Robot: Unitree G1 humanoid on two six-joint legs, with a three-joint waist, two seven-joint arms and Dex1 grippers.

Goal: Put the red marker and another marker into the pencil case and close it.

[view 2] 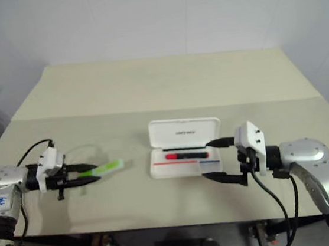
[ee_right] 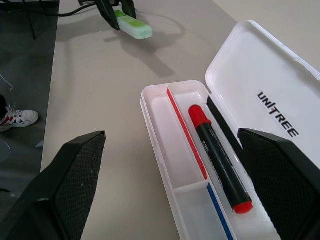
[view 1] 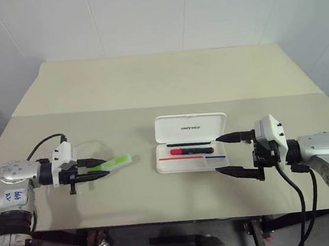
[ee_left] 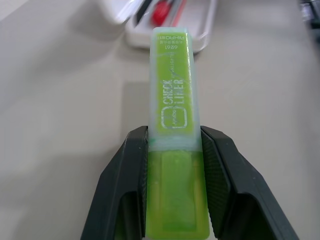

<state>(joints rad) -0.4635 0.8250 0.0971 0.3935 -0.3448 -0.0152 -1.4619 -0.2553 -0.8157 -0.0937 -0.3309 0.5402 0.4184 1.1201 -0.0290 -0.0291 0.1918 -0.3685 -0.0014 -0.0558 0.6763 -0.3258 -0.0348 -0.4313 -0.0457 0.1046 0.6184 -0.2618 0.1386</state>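
My left gripper should release the highlighter in the pencil case's front section [view 1: 184, 163], so that it goes between the red marker and the pencil case's front side.
The pencil case [view 1: 181, 164] lies open mid-table, its white lid [view 1: 191, 126] leaning back. The red marker [view 1: 191, 151], black with red ends, lies inside it along the back of the tray [ee_right: 165, 150]. My left gripper [view 1: 101, 167] is shut on another marker, a light-green highlighter [view 1: 114, 162], left of the case. The highlighter [ee_left: 172, 115] sticks out past the fingertips toward the case and hangs just above the table, over its shadow. My right gripper [view 1: 221, 154] stands wide open at the case's right end, one finger on either side of the end, holding nothing.
The beige table [view 1: 149, 95] has a seam running across it behind the case. Its front edge passes well in front of both grippers. A black cable [view 1: 42, 143] loops off the left wrist. A white wall stands behind the table.
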